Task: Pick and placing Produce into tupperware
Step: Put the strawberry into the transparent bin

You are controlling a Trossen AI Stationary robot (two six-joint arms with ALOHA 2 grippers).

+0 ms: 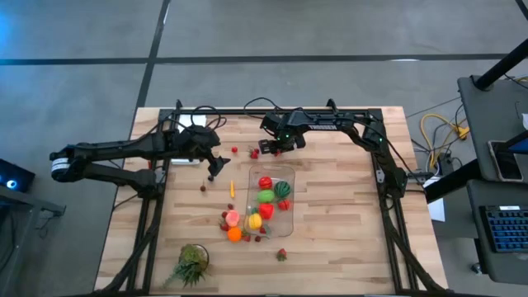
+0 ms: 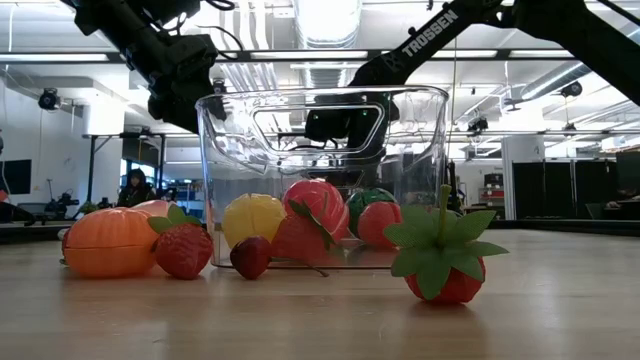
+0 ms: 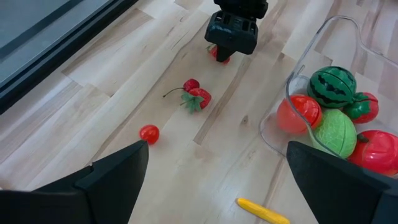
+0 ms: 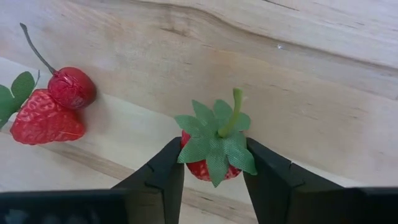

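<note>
The small red ball lies alone near the strawberry and cherry beyond the tupperware, and my left gripper should close on the sides of the small red ball [image 1: 234, 149] [image 3: 149, 134].
My right gripper [image 4: 212, 162] is shut on a small red strawberry [image 4: 214, 149] with green leaves and a stem, on the wood just beyond the tupperware's far end [image 1: 268, 151]. The clear tupperware [image 1: 289, 223] stands mid-table holding a watermelon [image 3: 333, 87], a green piece [image 3: 336, 129] and red pieces. More produce lies loose: a strawberry [image 4: 43, 124] beside a cherry [image 4: 71, 87], a small red ball [image 3: 148, 133], a yellow piece [image 3: 264, 210], and a cluster [image 1: 235, 224] at the tupperware's near left corner. My left gripper [image 1: 216, 165] hovers open left of the tupperware. My right gripper pinches the strawberry's red body [image 4: 198, 168] between its two fingers, just under the leaf crown. The fingers come from above, pointing steeply down, one on each side. The strawberry stands upright, stem up, and seems to rest on the wood.
A leafy green tuft [image 1: 191, 264] lies near the table's front left. A strawberry [image 2: 440, 260] sits on the wood before the tupperware's near side, with an orange piece [image 2: 110, 240] to its left. Bare wood spreads to the tupperware's right.
</note>
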